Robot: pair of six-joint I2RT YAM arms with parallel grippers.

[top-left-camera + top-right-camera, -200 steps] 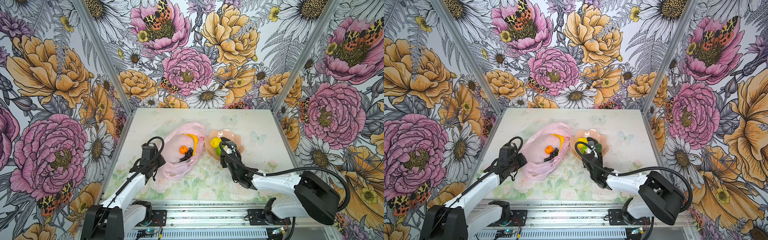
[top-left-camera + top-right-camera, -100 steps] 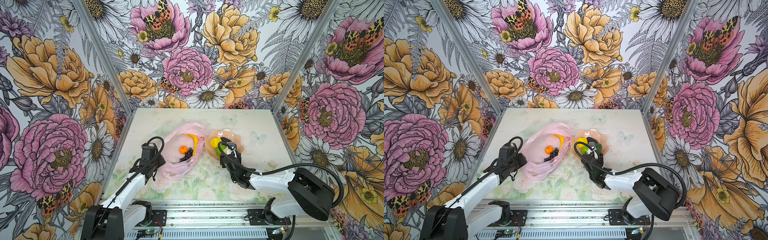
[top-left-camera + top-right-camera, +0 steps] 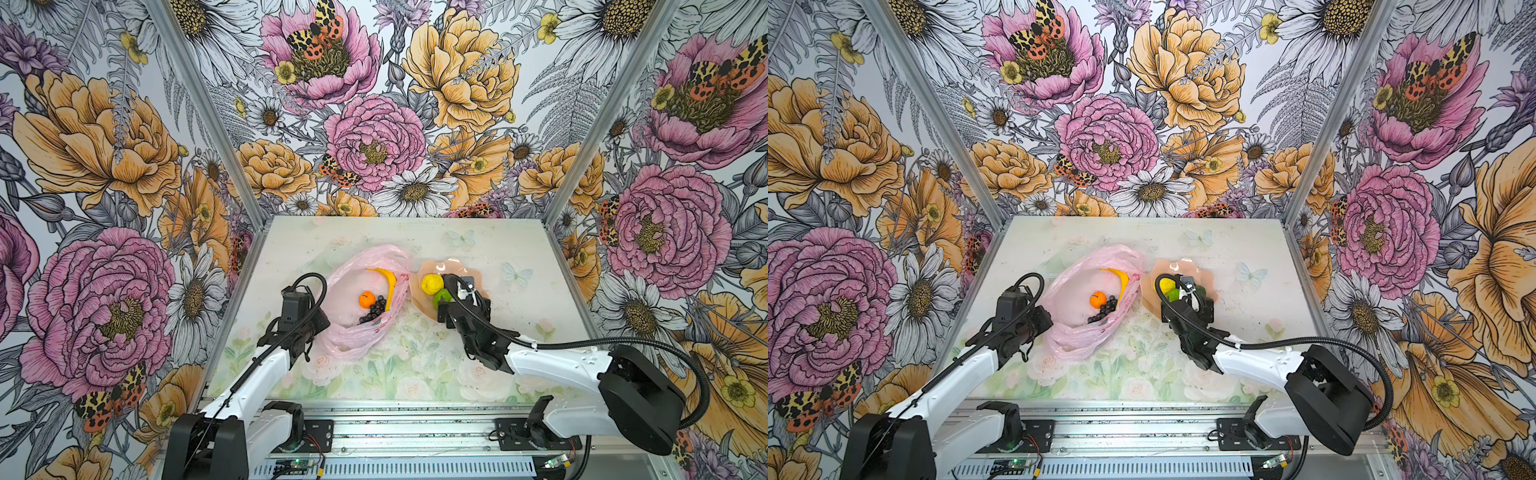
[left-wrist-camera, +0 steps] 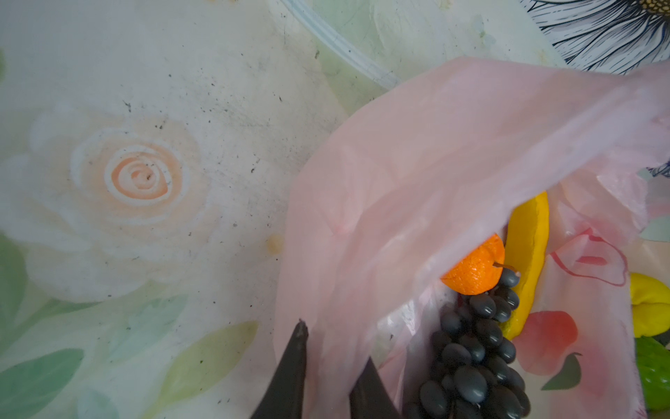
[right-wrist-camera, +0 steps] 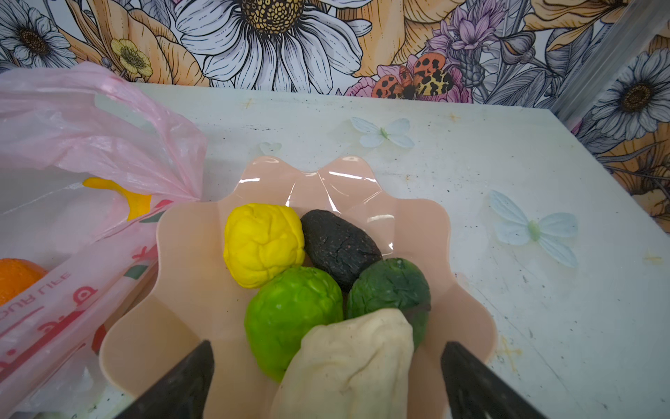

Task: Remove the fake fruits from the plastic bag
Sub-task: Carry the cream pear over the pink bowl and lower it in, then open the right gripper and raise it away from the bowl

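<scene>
Next, I close my right gripper on the stem of the orange, which lies next to the grape bunch (image 3: 371, 309) inside the pink plastic bag.
The pink plastic bag (image 3: 353, 345) (image 4: 435, 163) lies open left of centre. Inside it lie a banana (image 4: 525, 261), an orange (image 4: 475, 272) and a grape bunch (image 4: 471, 362). My left gripper (image 4: 335, 341) (image 3: 320, 328) is shut on the bag's near-left edge, with pink film pinched between its jaws. My right gripper (image 5: 326, 344) (image 3: 453, 307) hangs wide open over the peach bowl (image 5: 174, 326). The cream lumpy piece (image 5: 351, 362) lies loose between its jaws. Also in the bowl are a lemon (image 5: 263, 245), a lime (image 5: 293, 319), a blackish avocado (image 5: 339, 246) and a dark green fruit (image 5: 389, 286).
The bowl (image 3: 473, 266) touches the bag's right side. Flowered walls close in the table (image 3: 519, 232) at the back and on both sides. Bare tabletop stretches right of the bowl and towards the front edge.
My right gripper's jaws have spread wider over the bowl, and the cream piece now lies free between them. The left arm has stayed in place, holding the bag.
</scene>
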